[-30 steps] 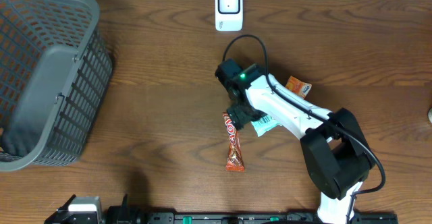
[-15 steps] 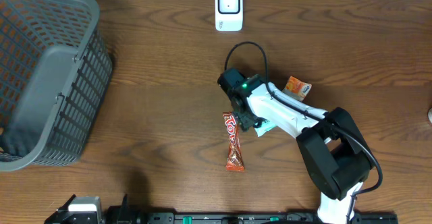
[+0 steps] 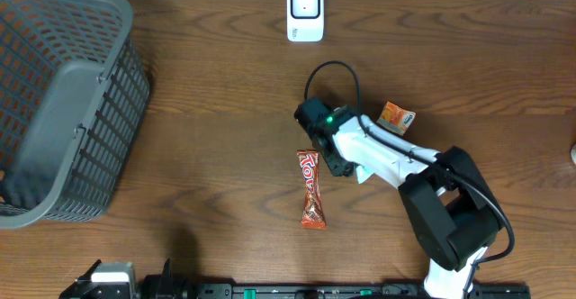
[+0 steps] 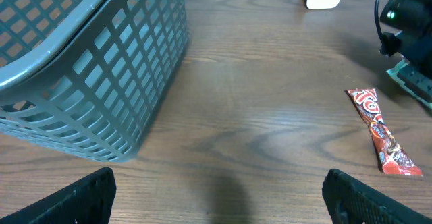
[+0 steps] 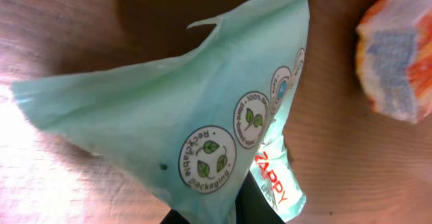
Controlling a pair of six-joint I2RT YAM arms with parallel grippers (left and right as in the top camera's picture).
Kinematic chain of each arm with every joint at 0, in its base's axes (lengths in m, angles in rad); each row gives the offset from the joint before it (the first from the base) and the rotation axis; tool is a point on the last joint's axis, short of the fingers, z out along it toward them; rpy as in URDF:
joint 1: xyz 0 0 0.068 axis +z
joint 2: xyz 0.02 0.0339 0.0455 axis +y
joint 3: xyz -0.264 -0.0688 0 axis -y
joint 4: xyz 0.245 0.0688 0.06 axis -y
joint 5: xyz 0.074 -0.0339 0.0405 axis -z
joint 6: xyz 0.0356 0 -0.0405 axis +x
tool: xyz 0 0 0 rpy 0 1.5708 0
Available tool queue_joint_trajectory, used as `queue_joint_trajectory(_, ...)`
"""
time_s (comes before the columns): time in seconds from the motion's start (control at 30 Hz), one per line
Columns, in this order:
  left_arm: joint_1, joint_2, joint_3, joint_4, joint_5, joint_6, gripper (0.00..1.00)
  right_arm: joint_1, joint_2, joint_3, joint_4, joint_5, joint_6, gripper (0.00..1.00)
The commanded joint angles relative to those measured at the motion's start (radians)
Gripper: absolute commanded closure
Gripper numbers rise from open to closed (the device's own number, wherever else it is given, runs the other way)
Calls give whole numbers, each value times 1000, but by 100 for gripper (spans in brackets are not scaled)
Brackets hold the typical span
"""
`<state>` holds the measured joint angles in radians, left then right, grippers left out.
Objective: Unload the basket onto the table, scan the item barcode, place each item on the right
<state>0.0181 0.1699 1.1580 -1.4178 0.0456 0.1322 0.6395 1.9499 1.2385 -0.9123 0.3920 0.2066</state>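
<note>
I will let go of the mint-green packet with my right gripper on the wood (image 3: 329,161) close beside the upper end of the red candy bar.
A mint-green packet (image 5: 175,123) with round leaf logos fills the right wrist view. My right gripper (image 5: 233,207) is shut on its lower edge, and the dark fingers show only at the bottom of that view. From overhead, the right gripper (image 3: 337,162) sits mid-table and a corner of the green packet (image 3: 362,172) pokes out beside it. The white scanner (image 3: 305,12) stands at the table's far edge. My left gripper (image 4: 219,200) is open high over bare wood and holds nothing.
A red candy bar (image 3: 310,189) lies just left of the right gripper. An orange packet (image 3: 397,116) lies to its right. A large grey basket (image 3: 63,101) takes up the left of the table. The right arm's cable loops above the wrist.
My right gripper has gone from open to shut on the green packet. It has also shifted a little to the right. The left gripper has stayed open and still.
</note>
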Motion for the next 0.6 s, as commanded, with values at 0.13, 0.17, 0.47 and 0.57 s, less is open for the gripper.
queue_joint_trajectory(0.13,5,-5,3,-2,-12,13,2,-55,19,203,-175,-615,-191,99)
queue_joint_trajectory(0.17,5,-5,3,-2,-12,13,2,-70,19,217,-199,-687,-229,99)
queue_joint_trajectory(0.47,5,-5,3,-2,-12,13,2,-301,19,233,-252,-1244,-543,99)
queue_joint_trajectory(0.57,5,-5,3,-2,-12,13,2,-383,20,230,-250,-1424,-665,99)
